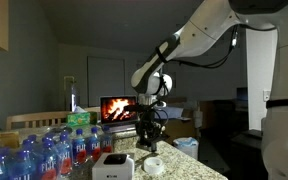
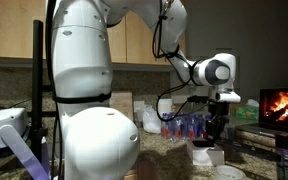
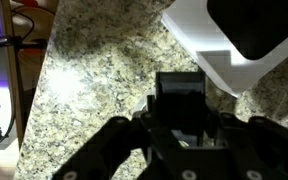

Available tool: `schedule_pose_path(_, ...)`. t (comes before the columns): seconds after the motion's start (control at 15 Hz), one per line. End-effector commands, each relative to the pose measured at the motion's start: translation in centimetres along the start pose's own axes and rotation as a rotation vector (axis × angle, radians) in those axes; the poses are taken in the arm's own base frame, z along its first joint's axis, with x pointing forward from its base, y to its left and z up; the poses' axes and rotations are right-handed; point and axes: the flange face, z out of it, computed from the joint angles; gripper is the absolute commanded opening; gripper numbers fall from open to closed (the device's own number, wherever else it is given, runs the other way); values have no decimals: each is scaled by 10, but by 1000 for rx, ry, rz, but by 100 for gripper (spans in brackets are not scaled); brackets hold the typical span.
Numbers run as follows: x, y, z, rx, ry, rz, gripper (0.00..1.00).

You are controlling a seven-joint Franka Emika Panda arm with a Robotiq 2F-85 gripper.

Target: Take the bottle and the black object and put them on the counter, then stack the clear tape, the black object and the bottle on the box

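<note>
The black object, now held well above the counter, will be let go by my gripper on the granite counter (image 1: pixel 142 154) next to the clear tape, near the white box.
My gripper (image 3: pixel 180 125) is shut on the black object (image 3: pixel 179 97), a squat black block, and holds it well above the granite counter (image 3: pixel 94 70). The gripper also shows in both exterior views (image 1: pixel 149 133) (image 2: pixel 217 128). The white box (image 1: pixel 114 166) lies on the counter beside the gripper; in the wrist view its white edge (image 3: pixel 209 45) is at the upper right, with a dark patch on it. The clear tape (image 1: pixel 154 165) lies on the counter below the gripper. A slim dark bottle (image 2: pixel 287 150) stands at the right of an exterior view.
Several clear water bottles with blue and red labels (image 1: pixel 44 150) crowd the counter behind the box. A green tissue box stands behind them. The counter's edge (image 3: pixel 39 90) runs along the left in the wrist view. A lit screen (image 1: pixel 119 108) glows behind.
</note>
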Motion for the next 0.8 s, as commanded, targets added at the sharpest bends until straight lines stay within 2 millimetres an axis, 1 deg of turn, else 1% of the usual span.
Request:
schedule_pose_path(0.0,0,0,-2,2,0,0,19)
schedule_pose_path(0.13,23,-9,5,-13,-35,39,19)
schedule_pose_path(0.27,50,-15,19,-25,-68,126,19)
schedule_pose_path(0.47,85,-17,42,-49,-122,274,19)
schedule_pose_path(0.6,99,-22,53,-47,-135,348,19)
schedule_pose_path(0.73,104,-28,55,-32,-132,388,19)
